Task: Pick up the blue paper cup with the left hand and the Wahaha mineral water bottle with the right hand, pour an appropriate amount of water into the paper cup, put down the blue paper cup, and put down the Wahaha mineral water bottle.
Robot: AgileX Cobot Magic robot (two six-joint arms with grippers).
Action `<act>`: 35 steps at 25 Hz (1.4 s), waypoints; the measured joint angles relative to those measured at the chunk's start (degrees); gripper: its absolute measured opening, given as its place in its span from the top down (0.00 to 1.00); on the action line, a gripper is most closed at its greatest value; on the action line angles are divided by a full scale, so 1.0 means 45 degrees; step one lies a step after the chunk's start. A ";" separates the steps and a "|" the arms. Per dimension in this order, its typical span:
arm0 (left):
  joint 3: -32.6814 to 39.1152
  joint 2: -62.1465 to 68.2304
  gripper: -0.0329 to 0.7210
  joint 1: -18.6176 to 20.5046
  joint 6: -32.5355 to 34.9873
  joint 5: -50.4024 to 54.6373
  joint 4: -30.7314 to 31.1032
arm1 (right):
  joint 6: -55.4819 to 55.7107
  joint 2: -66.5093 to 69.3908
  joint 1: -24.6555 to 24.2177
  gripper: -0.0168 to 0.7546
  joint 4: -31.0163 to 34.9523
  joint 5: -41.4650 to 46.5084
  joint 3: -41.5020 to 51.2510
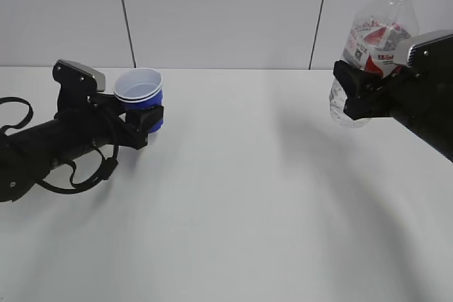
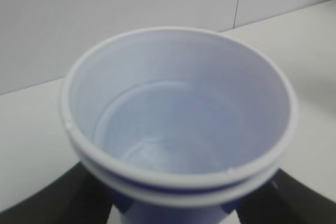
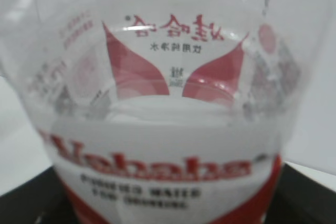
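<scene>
I need to let go of the blue paper cup with my left gripper on the white table before the wall seam [image 1: 131,145] nearest my left arm.
The blue paper cup [image 1: 139,93] stands upright at the left, white inside, with a doubled white rim. My left gripper [image 1: 146,119] is shut on its blue lower wall. In the left wrist view the cup [image 2: 178,119] fills the frame and looks empty, with black fingers [image 2: 44,203] at both lower corners. At the right, the Wahaha mineral water bottle [image 1: 374,40] hangs well above the table, nearly upright and uncapped, with water in its lower part. My right gripper [image 1: 359,95] is shut on it at the red-and-white label. The label [image 3: 163,166] fills the right wrist view.
The white table [image 1: 233,210] stretches between the two arms, with nothing standing on it between cup and bottle. A white panelled wall [image 1: 212,12] rises behind the table's far edge. The left arm's cables [image 1: 78,175] loop low over the table.
</scene>
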 joint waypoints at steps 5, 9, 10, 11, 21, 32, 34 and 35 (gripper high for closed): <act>0.0000 0.0791 0.31 0.0000 0.0188 -0.0882 -0.0597 | 0.0000 0.0000 0.0000 0.34 -0.0019 0.0000 0.0000; 0.0000 0.1239 0.31 0.0000 0.0772 -0.0911 -0.0735 | 0.0000 0.0000 0.0000 0.34 -0.0061 0.0000 0.0000; 0.0000 0.1328 0.31 0.0000 0.0862 -0.0911 -0.0770 | 0.0000 0.0000 0.0000 0.34 -0.0082 0.0000 0.0000; 0.0000 0.1383 0.31 0.0000 0.0982 -0.0911 -0.0825 | 0.0000 0.0000 0.0000 0.34 -0.0082 0.0000 0.0000; -0.0045 0.2077 0.31 0.0000 0.1561 -0.1252 -0.2548 | 0.0000 0.0000 0.0000 0.34 -0.0307 0.0000 0.0000; -0.0094 0.2466 0.31 0.0000 0.1590 -0.1566 -0.2654 | -0.0025 0.0000 0.0000 0.34 -0.0356 0.0000 0.0000; -0.0094 0.2466 0.31 0.0000 0.1590 -0.1566 -0.2654 | -0.0025 0.0000 0.0000 0.34 -0.0356 0.0000 0.0000; -0.0094 0.2466 0.31 0.0000 0.1590 -0.1566 -0.2654 | -0.0025 0.0000 0.0000 0.34 -0.0356 0.0000 0.0000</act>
